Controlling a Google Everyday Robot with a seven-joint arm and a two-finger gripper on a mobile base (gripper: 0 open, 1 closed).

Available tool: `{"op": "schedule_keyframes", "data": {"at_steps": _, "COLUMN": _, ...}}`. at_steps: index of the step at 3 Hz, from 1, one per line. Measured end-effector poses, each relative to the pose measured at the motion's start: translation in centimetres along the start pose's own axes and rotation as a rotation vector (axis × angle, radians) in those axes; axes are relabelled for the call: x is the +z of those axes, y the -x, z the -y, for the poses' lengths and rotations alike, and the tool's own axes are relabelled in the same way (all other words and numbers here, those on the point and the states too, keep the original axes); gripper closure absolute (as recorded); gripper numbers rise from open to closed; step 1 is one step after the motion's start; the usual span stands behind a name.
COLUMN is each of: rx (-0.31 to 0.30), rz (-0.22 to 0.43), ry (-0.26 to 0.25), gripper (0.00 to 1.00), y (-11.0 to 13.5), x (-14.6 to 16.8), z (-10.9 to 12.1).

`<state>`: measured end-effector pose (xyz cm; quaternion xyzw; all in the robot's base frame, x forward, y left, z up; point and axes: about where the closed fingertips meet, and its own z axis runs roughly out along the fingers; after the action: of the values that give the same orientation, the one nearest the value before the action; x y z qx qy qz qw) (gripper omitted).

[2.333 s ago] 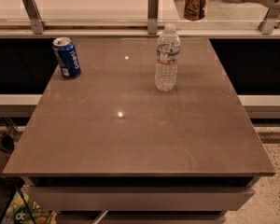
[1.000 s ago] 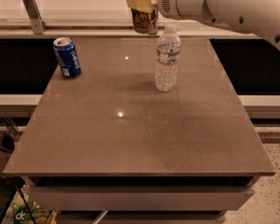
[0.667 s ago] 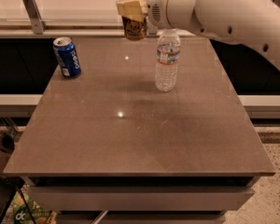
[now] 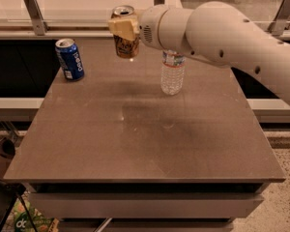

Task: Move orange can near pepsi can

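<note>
I need to release the orange can on the table (image 4: 103, 86) beside the pepsi can, toward the water bottle.
My gripper (image 4: 124, 27) is shut on the orange can (image 4: 126, 43), a golden-orange can with dark script and a silver top. It holds the can upright in the air above the back middle of the brown table (image 4: 145, 129). The pepsi can (image 4: 70, 59), blue with white lettering, stands upright on the table's back left, to the left of and below the held can. My white arm (image 4: 217, 37) reaches in from the right.
A clear water bottle (image 4: 172, 74) stands at the back middle of the table, just right of the held can and partly behind my arm. A glass rail with metal posts (image 4: 33, 11) runs behind the table. Floor lies off the front and side edges.
My arm has carried the orange can from the upper right leftward and lower, past the water bottle, toward the pepsi can. The pepsi can and bottle have not moved.
</note>
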<state>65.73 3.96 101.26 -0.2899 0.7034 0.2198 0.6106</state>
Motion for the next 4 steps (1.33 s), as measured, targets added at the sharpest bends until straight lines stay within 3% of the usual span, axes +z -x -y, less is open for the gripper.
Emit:
{"op": "schedule_keyframes", "data": {"at_steps": 2, "rx": 0.05, "rz": -0.01, "ry": 0.022, "gripper": 1.0, "y": -4.1, "x": 1.8, "z": -2.9}}
{"op": "schedule_keyframes", "data": {"at_steps": 4, "rx": 0.035, "rz": -0.069, "ry": 0.025, "gripper": 1.0, "y": -7.7, "x": 3.2, "z": -4.8}}
